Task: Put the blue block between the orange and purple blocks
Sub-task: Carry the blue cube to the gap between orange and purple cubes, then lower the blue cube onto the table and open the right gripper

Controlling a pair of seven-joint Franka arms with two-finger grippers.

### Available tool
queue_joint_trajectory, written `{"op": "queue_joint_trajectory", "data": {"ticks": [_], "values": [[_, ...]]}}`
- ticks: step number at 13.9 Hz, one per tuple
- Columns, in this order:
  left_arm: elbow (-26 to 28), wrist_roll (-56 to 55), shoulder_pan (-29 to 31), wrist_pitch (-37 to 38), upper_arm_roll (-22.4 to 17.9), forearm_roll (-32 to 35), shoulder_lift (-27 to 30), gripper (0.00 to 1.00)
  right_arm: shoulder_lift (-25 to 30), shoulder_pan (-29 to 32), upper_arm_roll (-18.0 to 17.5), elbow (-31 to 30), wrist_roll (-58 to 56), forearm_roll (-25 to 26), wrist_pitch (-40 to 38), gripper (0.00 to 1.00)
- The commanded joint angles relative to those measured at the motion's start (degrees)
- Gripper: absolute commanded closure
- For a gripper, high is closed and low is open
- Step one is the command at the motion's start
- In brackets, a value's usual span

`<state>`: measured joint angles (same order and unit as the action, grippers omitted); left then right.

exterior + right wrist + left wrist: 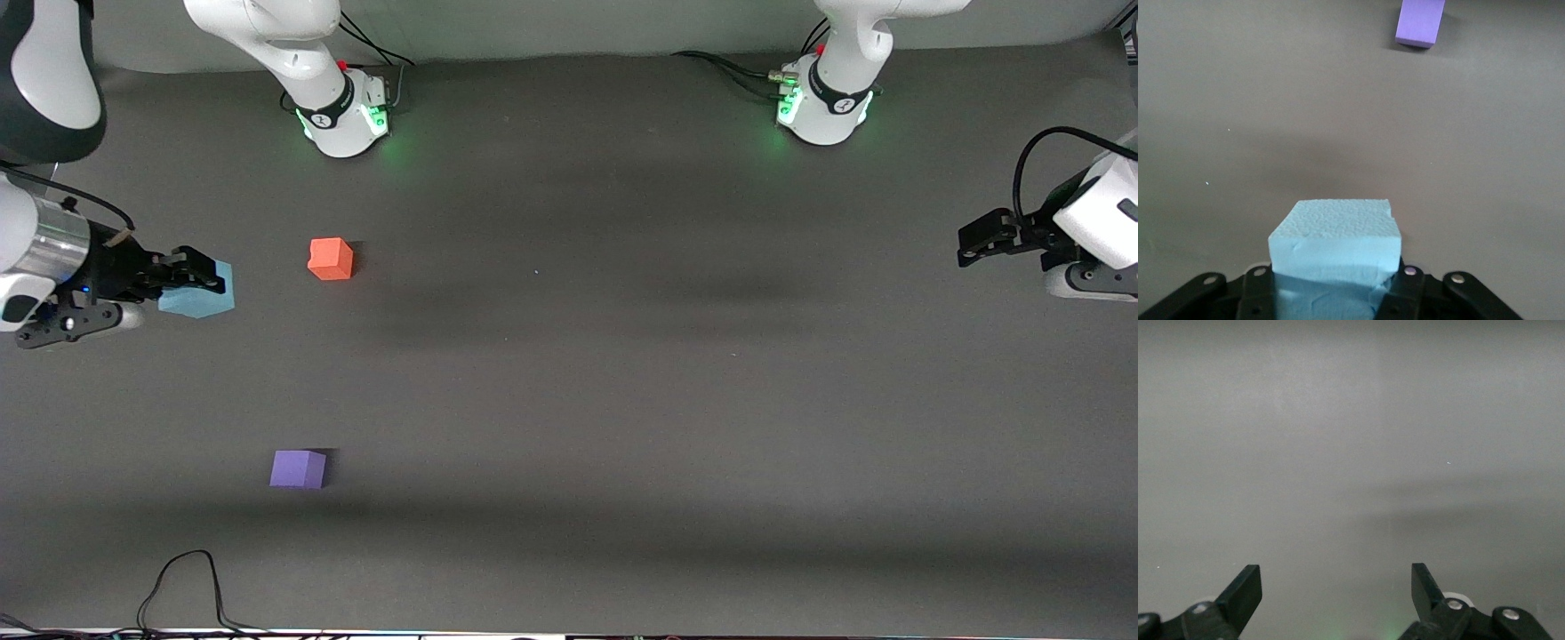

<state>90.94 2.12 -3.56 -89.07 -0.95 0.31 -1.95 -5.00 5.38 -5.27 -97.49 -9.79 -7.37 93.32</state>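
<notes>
Next, my right gripper lets go of the blue block on the bare grey table halfway (308,364) (1405,135) between the orange and purple blocks.
My right gripper (197,276) is shut on the light sky-blue block (200,300) and holds it over the table at the right arm's end. In the right wrist view the blue block (1334,240) sits between the jaws of my right gripper (1333,293), with a nick on one edge. The orange-red block (331,259) lies on the table beside the held block, toward the table's middle. The purple block (298,468) lies nearer to the front camera than the orange one, and it shows in the right wrist view (1419,23). My left gripper (975,244) waits open and empty at the left arm's end (1336,583).
The two arm bases (347,116) (822,107) stand along the table's edge farthest from the front camera. A black cable (187,578) loops on the table's edge nearest the front camera. The table is dark grey (622,373).
</notes>
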Motion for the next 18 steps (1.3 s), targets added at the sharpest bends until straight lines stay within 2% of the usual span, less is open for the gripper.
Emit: {"op": "queue_joint_trajectory", "data": {"ticks": [1,3,4,6,10,12,16,17,18], "values": [[-0.24,-1.15,-0.66,0.48,-0.19,0.74,0.19,0.0,1.39,0.42,-0.27,-9.53,1.18,0.96,8.95,0.56],[-0.24,-1.06,-0.66,0.48,-0.19,0.74,0.11,0.0,0.35,0.42,-0.44,-16.65,1.27,0.95,20.01,0.56],[-0.24,-1.06,-0.66,0.48,-0.19,0.74,0.11,0.0,-2.19,0.42,-0.44,-18.42,1.09,0.95,24.24,0.56],[-0.24,-1.06,-0.66,0.48,-0.19,0.74,0.11,0.0,-7.81,0.51,-0.26,-19.06,1.18,0.95,29.88,0.56],[-0.15,-1.06,-0.66,0.39,-0.19,0.57,0.02,0.0,-13.18,0.51,-0.09,-25.46,1.18,0.95,44.37,0.54],[-0.15,-1.06,-0.66,0.31,-0.19,0.57,-0.07,0.0,-16.44,0.6,0.0,-25.3,1.27,0.6,46.68,0.54],[-0.15,-1.06,-0.57,0.13,-0.28,0.48,-0.07,0.0,-19.52,0.78,0.7,-25.65,1.97,0.34,51.26,0.51],[-0.15,-1.06,-0.57,0.13,-0.19,0.48,-0.07,0.0,-19.87,0.77,0.79,-25.65,1.97,0.34,51.96,0.47],[-0.15,-1.06,-0.57,0.04,-0.19,0.48,-0.07,0.0,-20.05,0.77,0.79,-25.65,1.97,0.34,52.14,0.37]]}}
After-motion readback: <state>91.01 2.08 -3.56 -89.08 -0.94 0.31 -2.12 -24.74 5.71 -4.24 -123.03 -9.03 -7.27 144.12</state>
